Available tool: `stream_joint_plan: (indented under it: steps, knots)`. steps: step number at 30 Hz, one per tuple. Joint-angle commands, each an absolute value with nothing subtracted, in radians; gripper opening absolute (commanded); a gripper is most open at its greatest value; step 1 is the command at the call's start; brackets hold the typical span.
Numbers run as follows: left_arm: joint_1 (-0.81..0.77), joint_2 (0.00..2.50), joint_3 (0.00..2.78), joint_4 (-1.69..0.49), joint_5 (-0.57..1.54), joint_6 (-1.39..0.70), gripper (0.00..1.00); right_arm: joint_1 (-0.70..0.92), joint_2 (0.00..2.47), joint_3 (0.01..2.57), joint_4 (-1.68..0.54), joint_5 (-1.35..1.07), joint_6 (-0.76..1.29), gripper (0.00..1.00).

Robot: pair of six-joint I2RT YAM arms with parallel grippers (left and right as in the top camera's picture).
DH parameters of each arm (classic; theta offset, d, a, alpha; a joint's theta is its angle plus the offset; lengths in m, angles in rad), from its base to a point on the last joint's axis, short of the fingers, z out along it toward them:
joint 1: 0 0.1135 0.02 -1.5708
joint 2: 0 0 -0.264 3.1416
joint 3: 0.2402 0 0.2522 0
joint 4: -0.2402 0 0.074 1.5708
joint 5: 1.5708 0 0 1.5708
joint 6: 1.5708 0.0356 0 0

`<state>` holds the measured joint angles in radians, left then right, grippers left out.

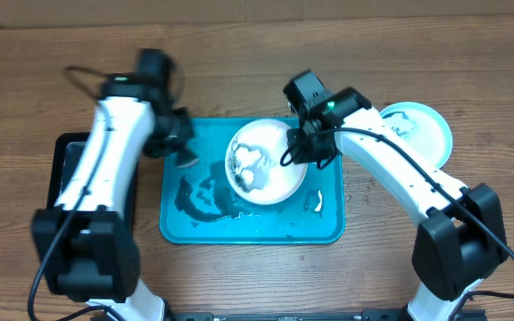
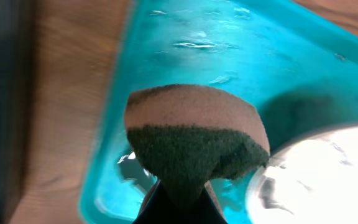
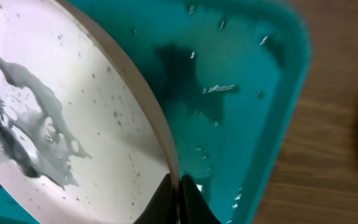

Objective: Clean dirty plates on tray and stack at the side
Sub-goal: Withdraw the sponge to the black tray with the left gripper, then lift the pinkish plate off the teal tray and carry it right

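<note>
Next, my right gripper sets the white plate down on top of the light-blue-rimmed plate [image 1: 409, 139] beside the turquoise tray.
A white plate [image 1: 264, 162] with grey smears and foam is held tilted over the turquoise tray [image 1: 239, 234]. My right gripper [image 1: 303, 147] is shut on its right rim; the rim [image 3: 160, 134] runs between the fingers [image 3: 180, 186] in the right wrist view. My left gripper [image 1: 178, 147] is shut on a sponge [image 2: 194, 134], pink on top and dark green below, above the tray's left part [image 2: 185, 43], left of the plate [image 2: 328, 174]. A light-blue-rimmed plate [image 1: 415, 129] lies on the table right of the tray. The yellow-green-rimmed plate is out of view.
A black tray [image 1: 68, 169] lies on the table left of the turquoise tray, partly under my left arm. Water droplets and wet patches lie on the turquoise tray floor [image 3: 229, 93]. Wooden table surface [image 1: 257, 276] surrounds it.
</note>
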<state>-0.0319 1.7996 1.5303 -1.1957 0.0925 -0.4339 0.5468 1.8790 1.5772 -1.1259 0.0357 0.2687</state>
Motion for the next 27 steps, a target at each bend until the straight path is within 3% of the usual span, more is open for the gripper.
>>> stream_joint_plan:
  steps: [1, 8, 18, 27]
  knots:
    - [0.125, 1.771, 1.551, -1.254, 0.185, -0.376, 0.04, 0.619, 1.874, 1.765, -1.232, 0.353, 0.204, 0.04]
    - [0.315, 1.772, 1.527, -1.297, 0.184, -0.376, 0.04, 0.778, 1.874, 1.946, -1.395, 0.842, 0.165, 0.04]
    - [0.410, 1.773, 1.470, -1.240, 0.185, -0.382, 0.04, 1.021, 1.874, 1.956, -1.390, 1.347, -0.001, 0.04]
    - [0.421, 1.773, 1.391, -1.183, 0.184, -0.390, 0.04, 1.161, 1.874, 1.956, -1.306, 1.448, -0.192, 0.04]
